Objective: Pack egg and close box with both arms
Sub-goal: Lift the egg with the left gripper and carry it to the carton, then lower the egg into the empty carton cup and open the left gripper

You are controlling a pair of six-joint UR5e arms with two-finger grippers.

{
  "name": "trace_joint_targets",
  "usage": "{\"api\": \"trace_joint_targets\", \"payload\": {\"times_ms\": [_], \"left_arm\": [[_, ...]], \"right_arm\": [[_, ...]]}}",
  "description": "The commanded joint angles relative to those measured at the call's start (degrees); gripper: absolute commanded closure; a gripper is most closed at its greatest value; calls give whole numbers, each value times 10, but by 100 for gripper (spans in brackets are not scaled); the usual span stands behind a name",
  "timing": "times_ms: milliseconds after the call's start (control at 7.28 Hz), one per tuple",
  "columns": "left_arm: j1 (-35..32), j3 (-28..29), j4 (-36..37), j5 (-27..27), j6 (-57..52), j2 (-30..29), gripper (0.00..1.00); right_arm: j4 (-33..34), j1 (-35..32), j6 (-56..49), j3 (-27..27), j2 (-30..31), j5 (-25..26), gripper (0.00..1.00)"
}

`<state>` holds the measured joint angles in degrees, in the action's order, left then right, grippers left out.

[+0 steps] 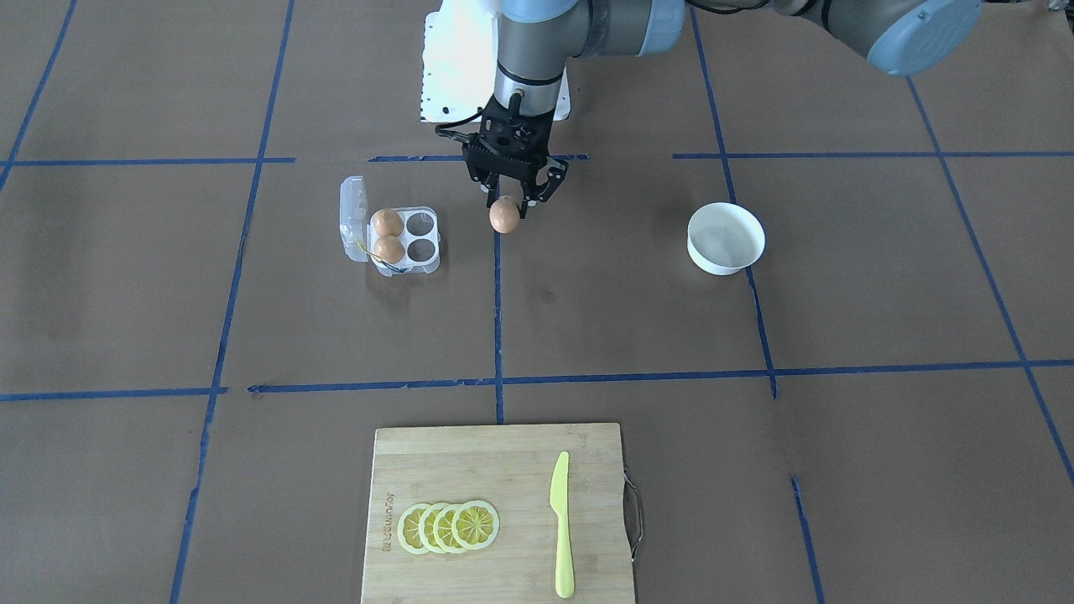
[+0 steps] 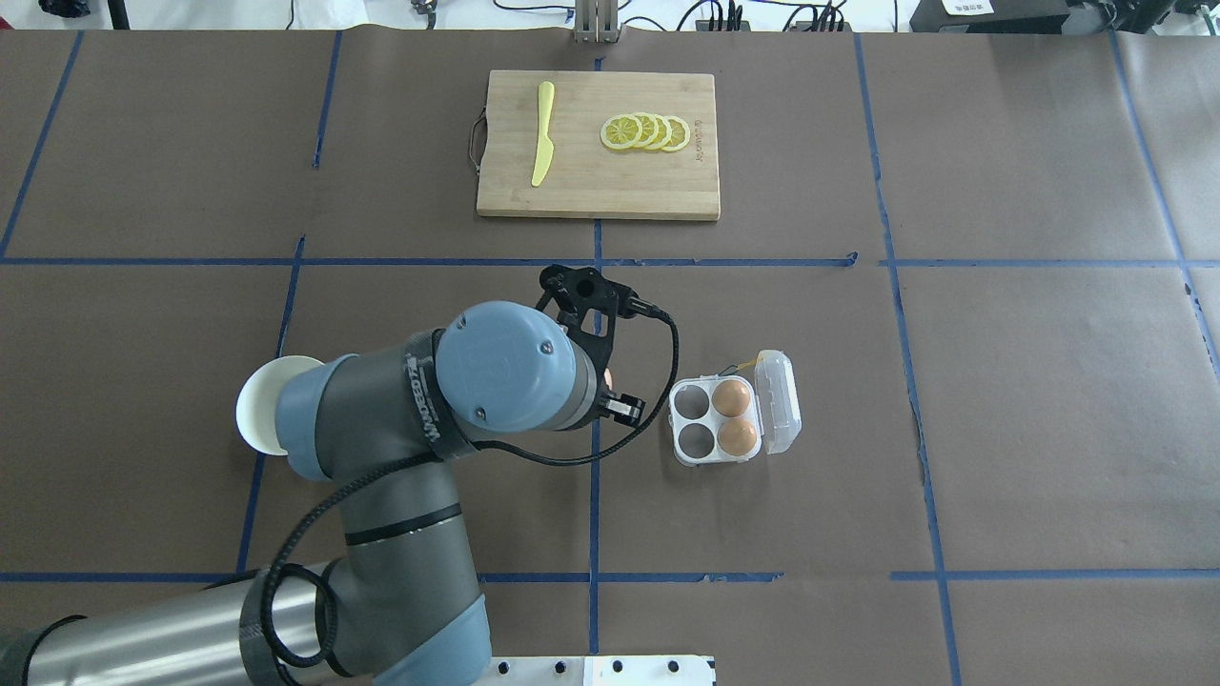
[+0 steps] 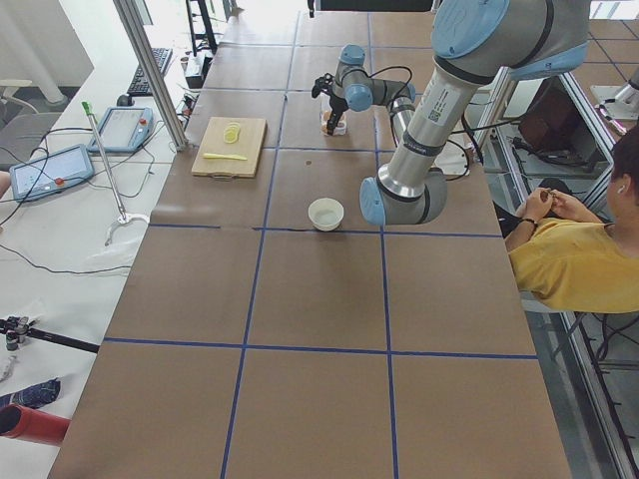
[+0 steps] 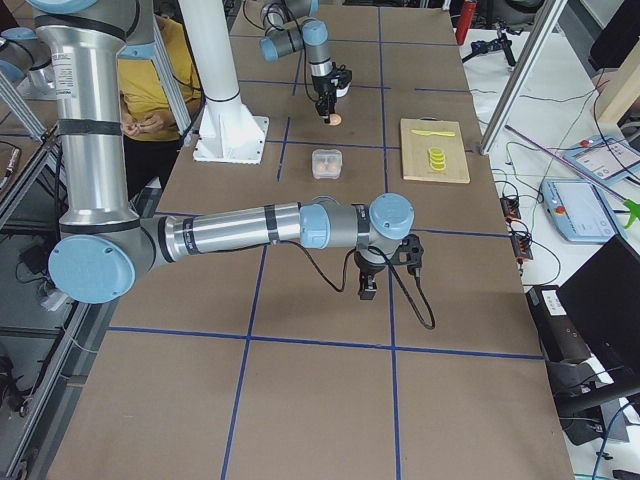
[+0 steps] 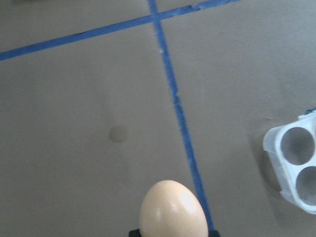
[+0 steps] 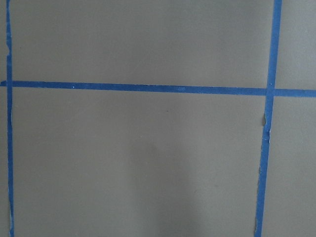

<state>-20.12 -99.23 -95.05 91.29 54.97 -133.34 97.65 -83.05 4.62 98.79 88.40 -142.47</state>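
The brown-orange egg, now held above the table beside the box, will be let go by my left gripper in the empty cell farther from the wooden board (image 1: 417, 222) (image 5: 308, 184).
My left gripper (image 1: 504, 210) is shut on a brown-orange egg (image 1: 503, 215) and holds it above the table, beside the box and apart from it. The egg fills the bottom of the left wrist view (image 5: 173, 210). The box (image 1: 425, 262) is a clear four-cell carton with its lid (image 1: 352, 218) open. Two more eggs (image 1: 387, 222) (image 1: 388, 248) sit in the cells next to the lid; the two cells nearer the gripper are empty (image 2: 694, 419). My right gripper (image 4: 368, 290) shows only in the exterior right view, far from the box; I cannot tell whether it is open.
A white bowl (image 1: 726, 239) stands on the other side of the gripper, partly under my left arm in the overhead view. A wooden board (image 1: 495, 470) with lemon slices (image 1: 449, 526) and a yellow knife (image 1: 562, 524) lies at the far edge.
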Motion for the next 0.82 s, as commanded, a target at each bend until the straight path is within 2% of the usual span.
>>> {"api": "trace_joint_targets", "payload": {"times_ms": [0,275,412,687], "left_arm": [[26,27,-85,-73,-60,-17,100],[43,85,-231,-78,-123,-11,100],[46,97,-265,-88,-141,-13,100],[47,101,-274,-114,-165,-14,100]], "right_arm": [[0,0,-1,0,0,0,0],[0,0,-1,0,0,0,0],[0,0,0,0,0,0,0],[0,0,0,0,2,0,0]]}}
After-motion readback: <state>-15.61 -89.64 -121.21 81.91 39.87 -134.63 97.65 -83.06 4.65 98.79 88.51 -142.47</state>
